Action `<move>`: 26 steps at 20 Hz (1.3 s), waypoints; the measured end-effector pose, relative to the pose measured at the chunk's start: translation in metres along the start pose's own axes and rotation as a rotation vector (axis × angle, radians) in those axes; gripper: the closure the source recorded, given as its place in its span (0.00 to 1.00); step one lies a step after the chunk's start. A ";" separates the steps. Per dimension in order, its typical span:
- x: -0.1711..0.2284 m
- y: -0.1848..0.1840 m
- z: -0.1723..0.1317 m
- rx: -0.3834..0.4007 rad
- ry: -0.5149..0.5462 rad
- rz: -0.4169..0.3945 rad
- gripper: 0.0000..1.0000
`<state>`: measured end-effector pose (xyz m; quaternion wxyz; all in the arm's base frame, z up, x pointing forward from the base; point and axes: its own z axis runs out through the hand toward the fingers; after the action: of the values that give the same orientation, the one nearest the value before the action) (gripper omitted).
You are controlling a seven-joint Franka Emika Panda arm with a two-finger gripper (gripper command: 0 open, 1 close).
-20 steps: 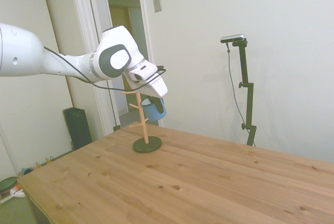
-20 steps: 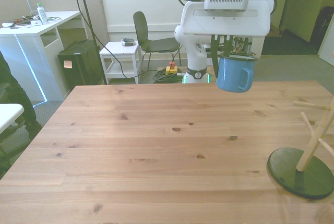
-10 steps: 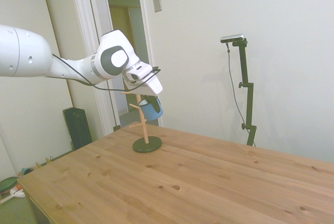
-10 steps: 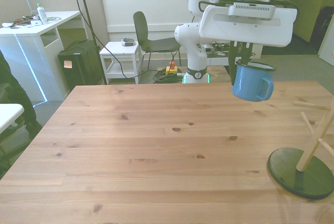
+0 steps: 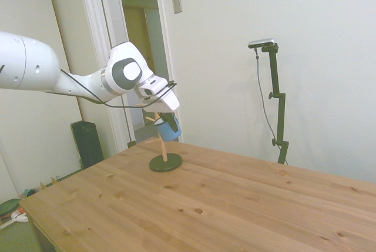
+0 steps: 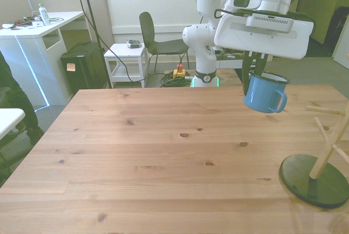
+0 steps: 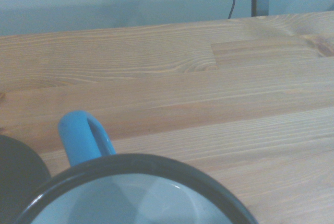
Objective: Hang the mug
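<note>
I need to let go of the mug, now hanging tilted above the table, once its handle is hooked on a wooden mug stand's peg [image 5: 170, 132] above the dark round base.
The mug [image 6: 263, 94] is light blue with a thin dark rim and hangs tilted in the air above the table [image 6: 163, 152]. Its handle [image 6: 281, 101] points toward the front view's right. My gripper [image 6: 252, 77] is shut on the mug's rim from above. A wooden mug stand [image 6: 329, 145] on a dark round base [image 6: 313, 181] rises at the front view's right edge, apart from the mug. In the side view the mug [image 5: 169, 128] overlaps the stand [image 5: 163, 144] just under my gripper [image 5: 161, 117]. The wrist view shows the mug's rim [image 7: 133, 162], its handle [image 7: 83, 138] and the stand's base [image 7: 15, 174].
Behind the table stand a dark chair [image 6: 152, 35], a small white side table [image 6: 128, 59], a black box [image 6: 82, 67] and a white desk [image 6: 38, 32]. A person's dark clothing [image 6: 11, 103] shows at the front view's left edge.
My gripper has carried the mug toward the front view's right and a little lower, nearer the stand. The mug now tilts more.
</note>
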<state>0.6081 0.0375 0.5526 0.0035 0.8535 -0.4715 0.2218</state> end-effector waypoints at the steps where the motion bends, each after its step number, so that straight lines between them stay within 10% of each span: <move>1: -0.001 -0.001 -0.001 0.002 0.000 0.001 1.00; 26: -0.048 -0.064 0.001 -0.027 0.021 -0.029 1.00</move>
<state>0.6385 0.1119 0.5460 0.0230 0.8578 -0.4619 0.2242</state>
